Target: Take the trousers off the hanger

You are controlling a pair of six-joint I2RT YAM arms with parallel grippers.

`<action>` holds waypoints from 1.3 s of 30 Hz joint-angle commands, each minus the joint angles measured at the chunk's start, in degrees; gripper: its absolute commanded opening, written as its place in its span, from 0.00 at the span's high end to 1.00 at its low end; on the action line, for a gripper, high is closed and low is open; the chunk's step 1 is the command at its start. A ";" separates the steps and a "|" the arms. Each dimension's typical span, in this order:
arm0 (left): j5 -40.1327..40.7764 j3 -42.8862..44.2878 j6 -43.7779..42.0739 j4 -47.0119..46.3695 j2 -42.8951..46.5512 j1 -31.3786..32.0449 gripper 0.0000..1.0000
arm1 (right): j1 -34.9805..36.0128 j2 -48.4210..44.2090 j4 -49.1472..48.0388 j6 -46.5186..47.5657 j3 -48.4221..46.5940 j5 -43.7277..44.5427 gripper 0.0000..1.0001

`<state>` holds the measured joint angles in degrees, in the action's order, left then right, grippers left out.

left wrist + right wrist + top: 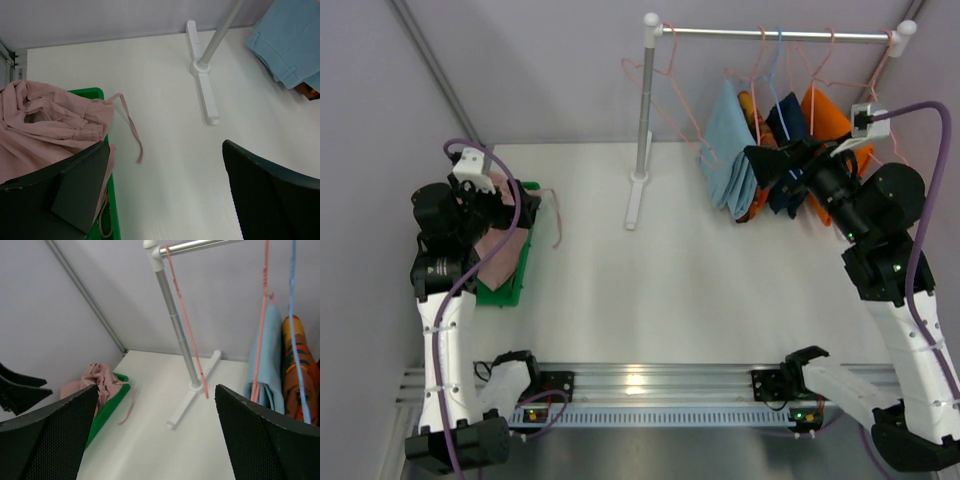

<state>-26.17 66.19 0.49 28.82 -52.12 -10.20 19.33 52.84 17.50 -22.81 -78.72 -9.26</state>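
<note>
The pink hanger is holding the light blue trousers. Next, my right gripper moves to its near sloping arm (755, 103) (263, 302) and closes there.
Dusty pink trousers (503, 252) lie crumpled in a green bin (518, 275) at the left, with a drawstring trailing onto the table. My left gripper (503, 207) hovers over them, open and empty; its wrist view shows the pink trousers (45, 120) beside my left finger. Light blue trousers (728, 150), orange-and-red patterned trousers (752, 108), navy trousers (786, 118) and plain orange trousers (826, 116) hang on hangers from the rail (770, 33). My right gripper (765, 163) is open and empty, in front of the hanging trousers. An empty pink hanger (185, 315) hangs near the post.
The rack's grey post (645, 95) stands on a white foot (636, 200) at the table's back middle. Purple walls close in at the left, back and right. A metal rail with the arm bases (650, 385) runs along the near edge.
</note>
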 commanded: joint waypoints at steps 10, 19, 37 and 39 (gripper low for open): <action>-0.46 0.96 -1.46 -0.96 1.40 -0.09 0.01 | -3.25 14.91 6.67 4.26 -10.57 2.49 0.10; 0.33 0.87 -1.02 -1.13 1.58 -0.09 0.01 | -3.25 25.64 10.36 7.07 -20.50 10.82 0.13; 1.65 1.22 -1.11 -1.13 1.23 -0.09 0.01 | -3.95 36.72 10.72 6.64 -26.93 9.71 0.18; 1.48 1.13 -1.02 -1.31 1.14 -0.09 0.01 | -5.44 37.25 9.67 3.49 -26.40 3.67 0.21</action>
<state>-24.58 66.22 -0.36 28.80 -51.27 -10.20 16.21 89.54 27.92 -16.25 -102.17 0.08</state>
